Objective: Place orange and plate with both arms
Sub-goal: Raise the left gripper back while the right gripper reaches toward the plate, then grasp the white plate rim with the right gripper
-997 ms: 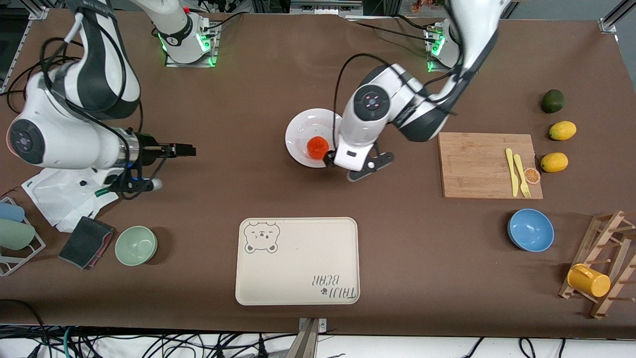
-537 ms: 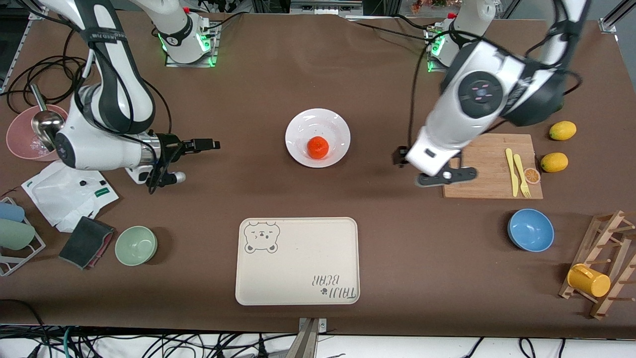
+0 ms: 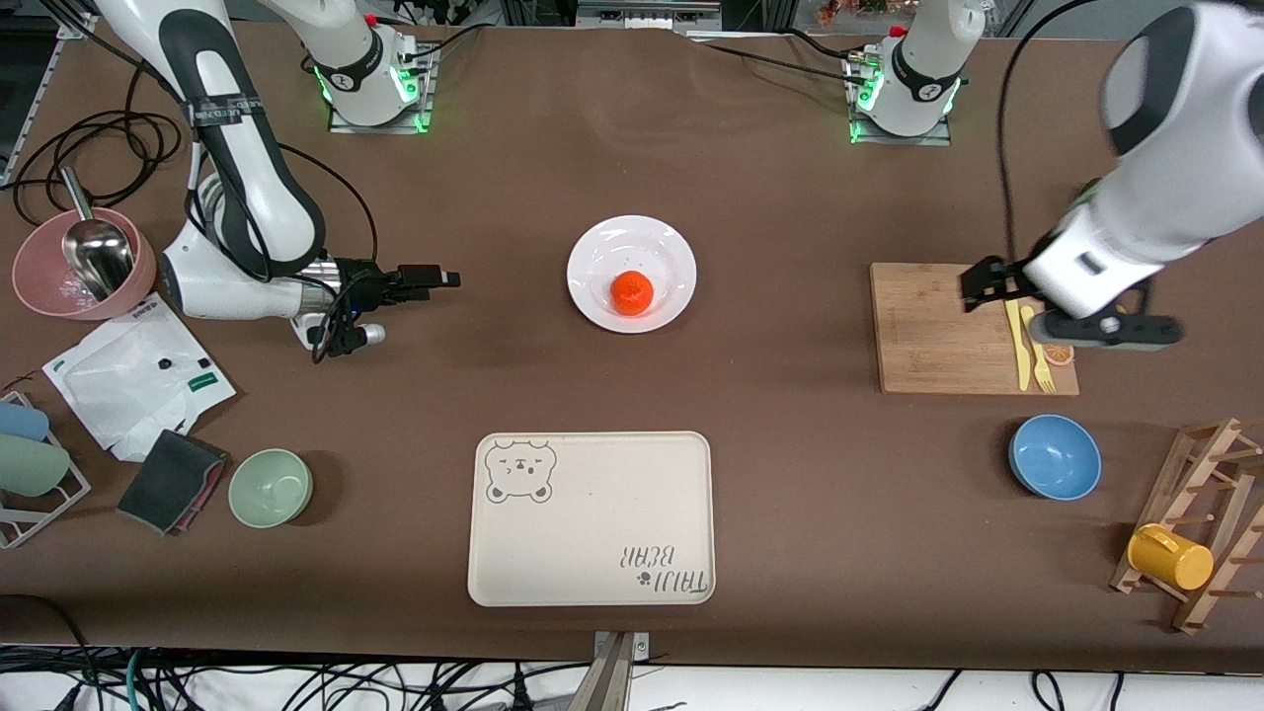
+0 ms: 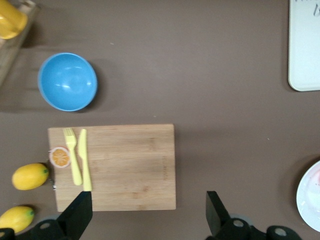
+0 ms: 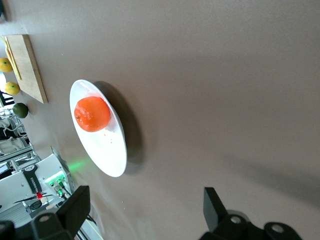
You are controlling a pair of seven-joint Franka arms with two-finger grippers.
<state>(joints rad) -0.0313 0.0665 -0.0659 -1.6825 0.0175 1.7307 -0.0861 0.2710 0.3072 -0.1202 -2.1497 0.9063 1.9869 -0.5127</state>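
Note:
My right gripper will go to the white plate next and close on the plate's rim (image 3: 581, 296) (image 5: 119, 174), on the side that faces the green bowl.
The orange (image 3: 631, 292) sits on the white plate (image 3: 592, 259) at the middle of the table, also seen in the right wrist view as orange (image 5: 92, 113) on plate (image 5: 108, 148). My right gripper (image 3: 444, 280) hangs open and empty over bare table beside the plate, toward the right arm's end, pointing at it; its fingers (image 5: 75, 206) frame only tablecloth. My left gripper (image 3: 987, 284) is open and empty above the wooden cutting board (image 3: 933, 331), well away from the plate. The left wrist view shows the board (image 4: 120, 165) below its jaws and a sliver of plate (image 4: 311, 200).
A cream bear tray (image 3: 591, 516) lies nearer the camera than the plate. Yellow knife and fork (image 3: 1022, 341) rest on the board, lemons (image 4: 30, 176) beside it. Blue bowl (image 3: 1055, 456), mug rack (image 3: 1200, 523), green bowl (image 3: 270, 487), pink bowl with scoop (image 3: 69, 267).
The left arm has swung away from the plate to above the cutting board, leaving the orange on the plate. The right gripper has moved closer to the plate.

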